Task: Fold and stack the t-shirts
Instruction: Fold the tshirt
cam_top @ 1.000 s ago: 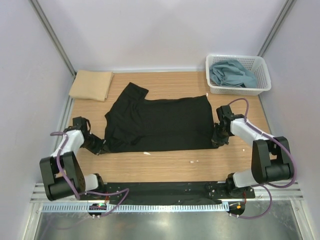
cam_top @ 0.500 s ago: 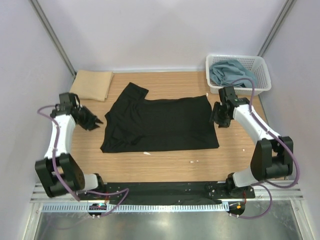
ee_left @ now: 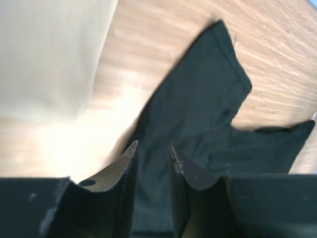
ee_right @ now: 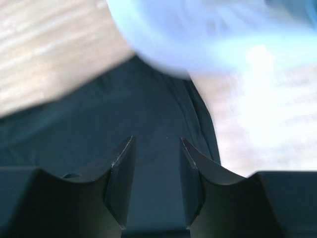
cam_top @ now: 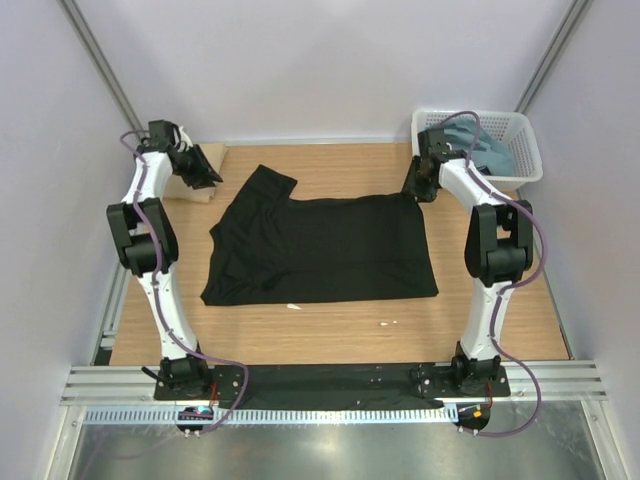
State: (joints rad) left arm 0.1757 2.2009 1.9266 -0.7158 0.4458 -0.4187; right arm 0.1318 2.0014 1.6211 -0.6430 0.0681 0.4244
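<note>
My left gripper is to close next on the black t-shirt's sleeve edge (cam_top: 243, 187) (ee_left: 167, 83) facing the tan-beige t-shirt, a little in from the end of the sleeve.
A black t-shirt (cam_top: 320, 248) lies spread flat on the wooden table, one sleeve pointing to the far left. A folded tan-beige t-shirt (cam_top: 170, 178) lies at the far left corner. A dusty blue-grey t-shirt (cam_top: 470, 140) sits in the basket. My left gripper (cam_top: 205, 177) is open and empty above the tan shirt's right edge, left of the black sleeve (ee_left: 208, 94). My right gripper (cam_top: 414, 187) is open and empty above the black shirt's far right corner (ee_right: 148, 114).
A white lattice basket (cam_top: 525, 150) stands at the far right corner, close behind my right arm. Walls close in the table on three sides. Two small white scraps (cam_top: 388, 323) lie on the wood near the shirt's front edge.
Both arms have swung from the shirt's near corners to the far side of the table. The black shirt lies where it was, flat, its near hem let go.
</note>
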